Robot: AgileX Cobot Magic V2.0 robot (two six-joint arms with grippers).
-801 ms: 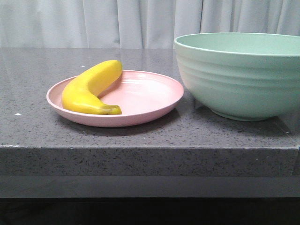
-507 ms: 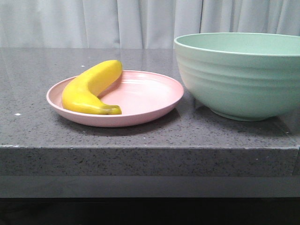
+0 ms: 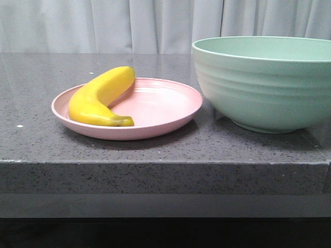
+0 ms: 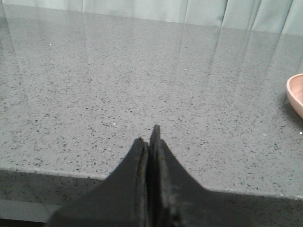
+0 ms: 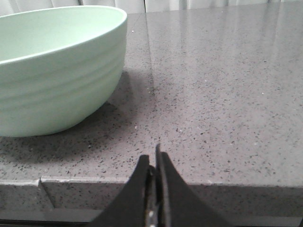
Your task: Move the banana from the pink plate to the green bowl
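The yellow banana has its dark tip and its far end on the pink plate. My left gripper will close between them, on the middle of the yellow banana (image 3: 97,93).
The yellow banana (image 3: 98,97) lies on the left half of the pink plate (image 3: 160,108) on the grey stone counter, its dark tip toward the front. The green bowl (image 3: 264,85) stands just right of the plate; it also shows in the right wrist view (image 5: 57,71). No gripper shows in the front view. My left gripper (image 4: 149,137) is shut and empty, low at the counter's front edge, well left of the plate, whose rim (image 4: 296,94) just shows. My right gripper (image 5: 152,158) is shut and empty at the counter's front edge, right of the bowl.
The speckled grey counter (image 3: 31,139) has a thick front edge (image 3: 155,178) with a drop below it. A pale curtain (image 3: 129,26) hangs behind the counter. Bare counter lies left of the plate (image 4: 118,75) and right of the bowl (image 5: 227,75).
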